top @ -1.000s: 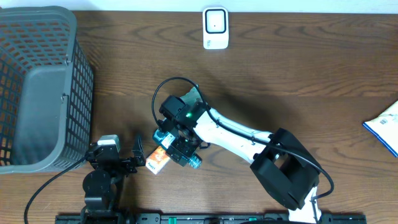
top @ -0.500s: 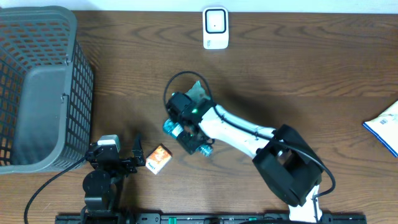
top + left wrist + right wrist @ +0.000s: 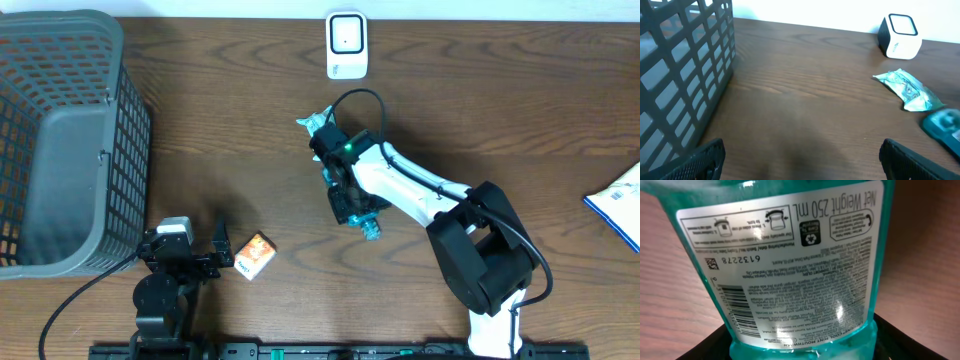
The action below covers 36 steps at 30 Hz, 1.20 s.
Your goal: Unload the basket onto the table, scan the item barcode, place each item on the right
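I will put the bottle down and take it by its cap (image 3: 372,231) before scanning, because my right gripper holds it at its wide part, close to the barcode.
My right gripper (image 3: 352,200) is shut on a teal mouthwash bottle (image 3: 369,229) and holds it above the middle of the table. The bottle (image 3: 790,265) fills the right wrist view; its white label shows a barcode (image 3: 740,311) at the lower left, and black fingers (image 3: 910,337) flank its neck end. The white scanner (image 3: 347,45) stands at the far edge, some way from the bottle. It also shows in the left wrist view, scanner (image 3: 900,36) at the upper right and the bottle (image 3: 945,126) at the right edge. My left gripper (image 3: 800,160) rests open and empty near the front edge.
A dark mesh basket (image 3: 60,140) fills the far left. A small orange box (image 3: 255,255) lies next to my left gripper (image 3: 218,256). A teal packet (image 3: 317,122) lies just behind the right wrist. A blue-and-white paper (image 3: 620,200) sits at the right edge.
My right gripper closed on the bottle beside the orange box, lifted it and carried it right and away toward the table's middle. The orange box stayed put. The left arm is still.
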Each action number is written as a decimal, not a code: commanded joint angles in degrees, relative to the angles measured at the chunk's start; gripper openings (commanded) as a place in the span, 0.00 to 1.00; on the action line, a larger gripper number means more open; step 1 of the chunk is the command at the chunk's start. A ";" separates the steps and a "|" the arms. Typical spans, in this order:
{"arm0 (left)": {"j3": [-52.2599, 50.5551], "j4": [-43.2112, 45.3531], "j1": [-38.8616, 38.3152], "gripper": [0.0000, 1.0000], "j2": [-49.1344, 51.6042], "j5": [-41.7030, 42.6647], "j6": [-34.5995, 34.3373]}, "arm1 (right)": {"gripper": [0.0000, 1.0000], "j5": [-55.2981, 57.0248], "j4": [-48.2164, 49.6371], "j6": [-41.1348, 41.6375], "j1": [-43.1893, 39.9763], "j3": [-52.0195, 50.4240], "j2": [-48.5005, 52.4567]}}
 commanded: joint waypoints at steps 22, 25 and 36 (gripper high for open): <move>-1.31 -0.22 -0.09 0.98 -0.04 -0.52 0.55 | 0.99 -2.45 1.31 -1.86 -4.42 2.16 -10.29; -1.31 -0.22 -0.09 0.98 -0.04 -0.52 0.55 | 0.99 -12.83 4.28 -9.46 -7.41 2.16 -10.27; -1.31 -0.22 -0.09 0.98 -0.04 -0.52 0.55 | 0.99 -8.74 9.92 -12.41 -8.63 2.12 -2.21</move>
